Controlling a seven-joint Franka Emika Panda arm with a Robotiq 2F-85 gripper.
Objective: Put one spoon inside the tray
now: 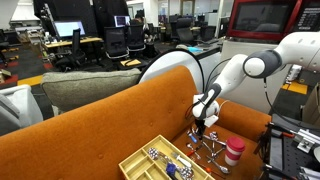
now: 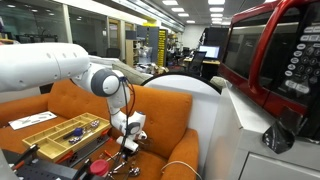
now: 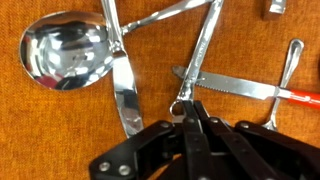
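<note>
Next, my gripper releases the thin metal handle next to the blue piece in the pale yellow tray [image 1: 177, 161]. The handle now hangs low over the cutlery.
Loose cutlery lies on the orange sofa seat. In the wrist view a large spoon [image 3: 65, 52] lies at the upper left, with a table knife [image 3: 126, 95] beside it. A long thin metal handle [image 3: 205, 50] runs up out of frame, its head hidden. My gripper [image 3: 191, 106] is shut with this handle's looped end at its fingertips. It hangs low over the cutlery in both exterior views [image 1: 203, 126] [image 2: 128, 143]. The pale yellow tray [image 1: 135, 162] [image 2: 40, 135] sits apart on the seat and holds some cutlery.
A serrated knife with a red handle [image 3: 240, 88] lies right of the gripper, with another metal handle [image 3: 290, 60] beyond it. A red-lidded white cup [image 1: 234, 151] stands next to the cutlery pile. The sofa back [image 1: 110, 115] rises behind.
</note>
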